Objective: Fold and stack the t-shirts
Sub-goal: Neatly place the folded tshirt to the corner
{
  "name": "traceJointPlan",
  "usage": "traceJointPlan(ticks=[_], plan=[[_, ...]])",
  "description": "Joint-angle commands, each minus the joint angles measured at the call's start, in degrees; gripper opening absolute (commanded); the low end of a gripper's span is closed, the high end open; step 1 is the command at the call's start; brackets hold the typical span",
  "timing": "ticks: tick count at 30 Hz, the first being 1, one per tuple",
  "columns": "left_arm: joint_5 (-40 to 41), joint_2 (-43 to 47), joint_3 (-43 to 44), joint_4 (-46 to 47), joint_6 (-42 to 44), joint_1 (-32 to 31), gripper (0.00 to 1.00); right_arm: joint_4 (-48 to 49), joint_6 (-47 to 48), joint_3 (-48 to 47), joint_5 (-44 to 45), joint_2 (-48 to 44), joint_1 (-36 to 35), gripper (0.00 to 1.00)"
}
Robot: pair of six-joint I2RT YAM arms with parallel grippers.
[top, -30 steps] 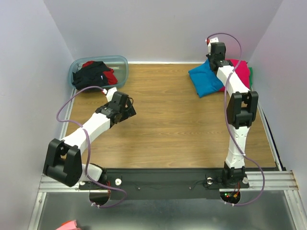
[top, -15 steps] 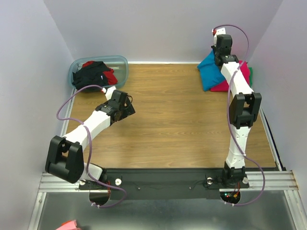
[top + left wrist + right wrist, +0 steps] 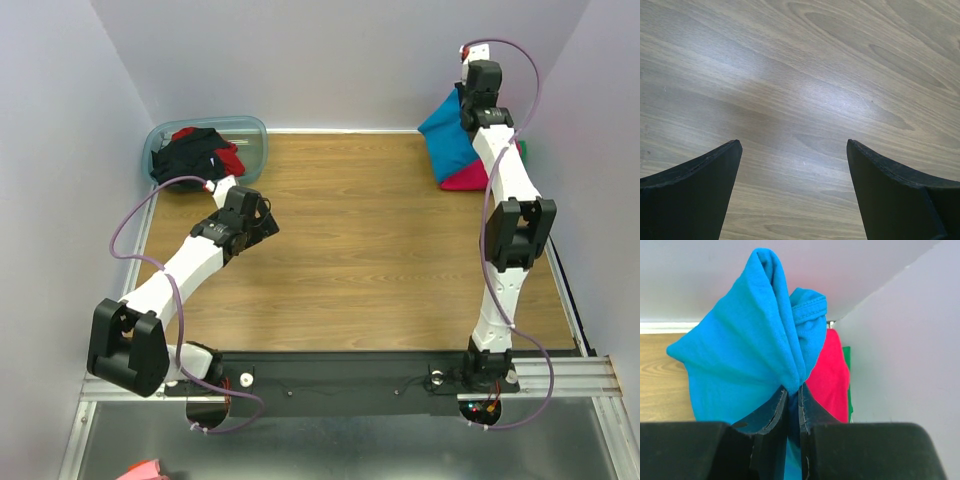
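Note:
The robot's right gripper needs to lay the folded turquoise-blue t-shirt down on top of the magenta-pink t-shirt [image 3: 474, 146] near the back wall.
My right gripper [image 3: 470, 112] is shut on the folded turquoise-blue t-shirt [image 3: 447, 140] and holds it lifted at the far right corner; in the right wrist view the gripper [image 3: 792, 390] pinches a bunch of the blue cloth [image 3: 745, 360]. Under it lies the magenta-pink t-shirt [image 3: 470, 178], which also shows in the right wrist view [image 3: 832, 375]. Black [image 3: 190, 155] and red [image 3: 230, 160] t-shirts are heaped in the tub. My left gripper [image 3: 262, 218] is open and empty over bare wood, its fingertips [image 3: 715, 165] wide apart.
The translucent blue-grey tub [image 3: 255, 135] stands at the far left corner. A strip of green cloth [image 3: 847, 380] shows beside the pink shirt against the right wall. Walls close in the back and both sides.
My right gripper has lifted the blue shirt off the table and carried it back and to the right, over the pink one. My left arm has shifted slightly toward the tub.

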State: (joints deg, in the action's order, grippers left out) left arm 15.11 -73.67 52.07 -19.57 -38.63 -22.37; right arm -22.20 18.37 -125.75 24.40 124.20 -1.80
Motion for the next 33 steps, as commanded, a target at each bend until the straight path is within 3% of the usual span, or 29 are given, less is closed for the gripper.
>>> traceJointPlan(ticks=[1,17,29,33], plan=[[0.4,1.3,-0.7,-0.5,-0.4,0.3,0.98,3.6,-2.1,-4.4,-1.0,-5.0,1.5,0.00],[-0.4,-1.4,-0.2,0.1,-0.3,0.5,0.98,3.4,-6.8,-2.2,-3.0,-0.8,6.1,0.00],[-0.3,-3.8,1.5,-0.3,-0.1,0.6,0.98,3.5,-9.0,-8.9,-8.7,8.5,11.5,0.00],[-0.5,-4.3,1.9,-0.4,-0.2,0.6,0.98,3.5,-9.9,-12.4,-6.3,12.7,13.1,0.00]])
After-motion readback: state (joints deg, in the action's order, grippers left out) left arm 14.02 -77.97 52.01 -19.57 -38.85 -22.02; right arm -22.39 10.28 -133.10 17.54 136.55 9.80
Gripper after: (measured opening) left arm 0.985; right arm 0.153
